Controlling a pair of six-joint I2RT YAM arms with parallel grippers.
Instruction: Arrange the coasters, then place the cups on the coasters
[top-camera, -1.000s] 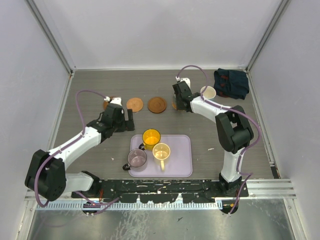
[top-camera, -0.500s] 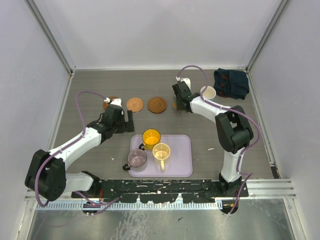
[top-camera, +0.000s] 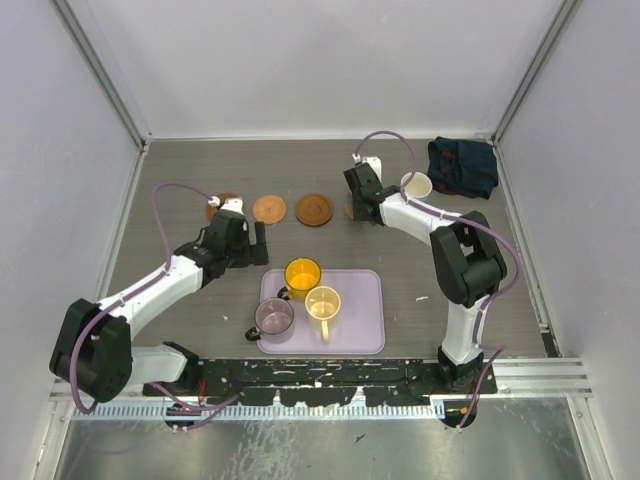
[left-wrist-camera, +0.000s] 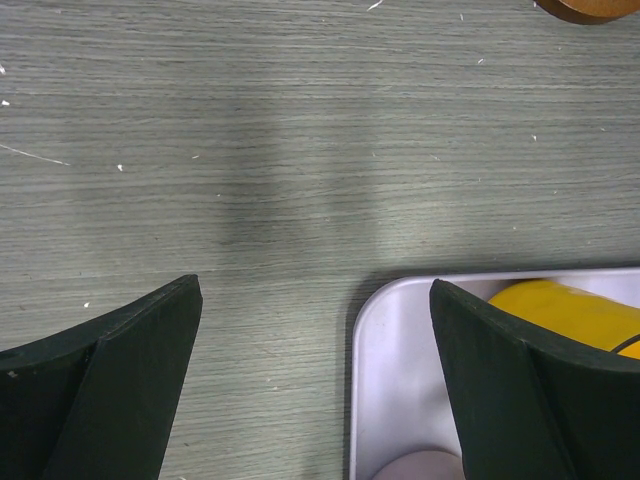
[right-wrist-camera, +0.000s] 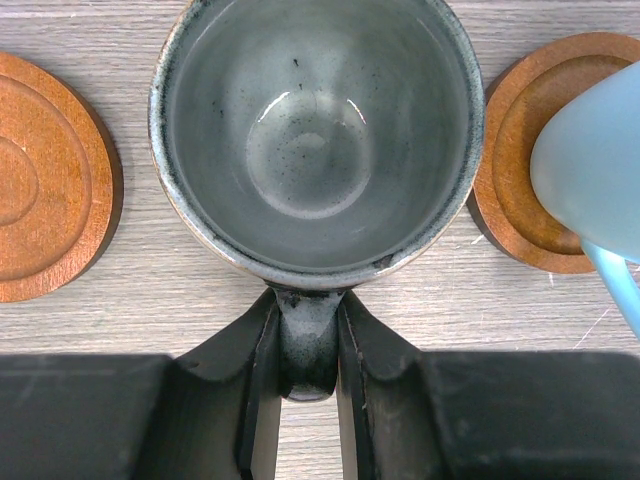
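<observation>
Next, I move my left gripper to the yellow cup on the lavender tray and grip the yellow cup's black handle (top-camera: 284, 294).
My right gripper (right-wrist-camera: 308, 345) is shut on the handle of the grey-green cup (right-wrist-camera: 315, 140), which stands upright between two brown coasters (right-wrist-camera: 45, 190) (right-wrist-camera: 530, 170). The light blue cup (right-wrist-camera: 595, 170) stands over the right one. From above, the right gripper (top-camera: 352, 205) hides the grey-green cup, with the light blue cup (top-camera: 416, 185) to its right. More coasters (top-camera: 269, 208) (top-camera: 313, 210) lie in a row to its left. My left gripper (left-wrist-camera: 315, 370) is open and empty above the lavender tray's corner (left-wrist-camera: 400, 330). On the tray stand yellow (top-camera: 302, 272), cream (top-camera: 322, 302) and purplish (top-camera: 272, 316) cups.
A dark folded cloth (top-camera: 462, 167) lies at the back right. Another coaster (top-camera: 214, 210) lies partly behind the left arm's cable. White walls close in the table on three sides. The left gripper (top-camera: 260, 238) hangs just beyond the tray's (top-camera: 360, 320) far left corner.
The right gripper has edged slightly over the coaster patch beside it. Otherwise nothing has visibly moved.
</observation>
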